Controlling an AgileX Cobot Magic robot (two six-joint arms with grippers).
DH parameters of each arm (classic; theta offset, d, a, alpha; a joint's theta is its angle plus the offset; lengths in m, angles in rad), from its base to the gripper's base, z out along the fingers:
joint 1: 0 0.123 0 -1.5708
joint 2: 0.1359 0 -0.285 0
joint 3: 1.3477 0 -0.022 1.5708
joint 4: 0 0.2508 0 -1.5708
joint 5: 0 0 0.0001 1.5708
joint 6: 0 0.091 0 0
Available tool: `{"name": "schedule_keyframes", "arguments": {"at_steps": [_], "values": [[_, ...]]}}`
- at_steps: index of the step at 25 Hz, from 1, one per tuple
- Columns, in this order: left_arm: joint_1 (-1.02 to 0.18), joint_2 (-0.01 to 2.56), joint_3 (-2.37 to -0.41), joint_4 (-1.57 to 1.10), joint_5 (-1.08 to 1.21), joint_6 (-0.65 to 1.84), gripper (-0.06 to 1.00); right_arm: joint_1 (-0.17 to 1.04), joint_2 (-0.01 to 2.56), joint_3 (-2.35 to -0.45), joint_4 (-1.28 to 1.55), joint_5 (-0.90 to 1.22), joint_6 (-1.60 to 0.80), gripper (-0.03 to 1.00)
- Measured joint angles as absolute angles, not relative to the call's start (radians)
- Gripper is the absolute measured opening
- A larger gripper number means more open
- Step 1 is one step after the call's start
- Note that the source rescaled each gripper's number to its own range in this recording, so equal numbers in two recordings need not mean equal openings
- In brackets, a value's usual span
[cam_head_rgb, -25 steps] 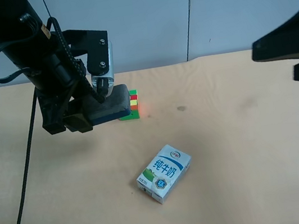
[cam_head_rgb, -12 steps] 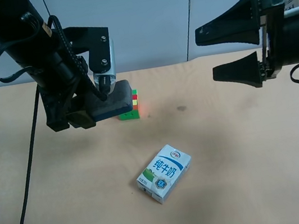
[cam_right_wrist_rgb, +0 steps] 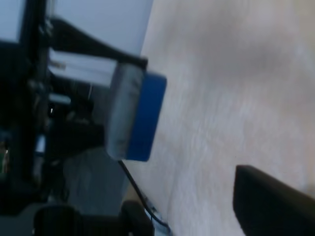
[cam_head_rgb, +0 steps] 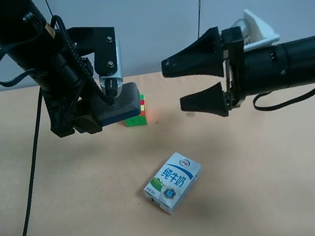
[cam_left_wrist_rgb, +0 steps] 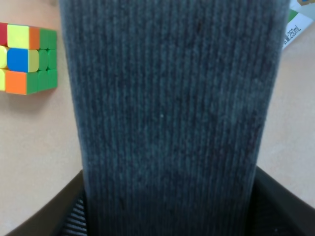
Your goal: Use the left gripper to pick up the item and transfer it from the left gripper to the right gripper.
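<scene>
The loose end (cam_head_rgb: 130,101) of the item is sticking out from my left gripper's fingers. My right gripper should close on that end next.
The item (cam_head_rgb: 122,104), a dark oblong block with a grey felt face and a blue back, is held above the table by my left gripper (cam_head_rgb: 106,105), which is shut on it. In the left wrist view its ribbed dark face (cam_left_wrist_rgb: 172,113) fills the frame. My right gripper (cam_head_rgb: 174,86) is open, its two pointed fingers spread and aimed at the item, a short gap to the item's right. The right wrist view shows the item (cam_right_wrist_rgb: 135,118) ahead and one finger (cam_right_wrist_rgb: 270,206) at the edge.
A multicoloured puzzle cube (cam_head_rgb: 139,111) sits on the table just behind and below the item; it also shows in the left wrist view (cam_left_wrist_rgb: 27,59). A white-blue-green milk carton (cam_head_rgb: 173,182) lies nearer the front. The tan table (cam_head_rgb: 264,185) spreads around them.
The right arm has swept in from the exterior view's right edge toward the item, fingers open. The left gripper with the item has risen slightly.
</scene>
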State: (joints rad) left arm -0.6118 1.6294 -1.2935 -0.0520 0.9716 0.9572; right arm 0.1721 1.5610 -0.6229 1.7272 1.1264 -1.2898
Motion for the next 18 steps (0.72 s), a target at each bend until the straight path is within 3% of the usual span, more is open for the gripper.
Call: {"name": "schedule_keyframes", "arguments": {"at_steps": [18], "values": [[-0.612,1.629,-1.294,-0.052,0.972,0.957,0.0,0.347,1.807,-0.865,1.735,1.104,-1.297,1.0]]}}
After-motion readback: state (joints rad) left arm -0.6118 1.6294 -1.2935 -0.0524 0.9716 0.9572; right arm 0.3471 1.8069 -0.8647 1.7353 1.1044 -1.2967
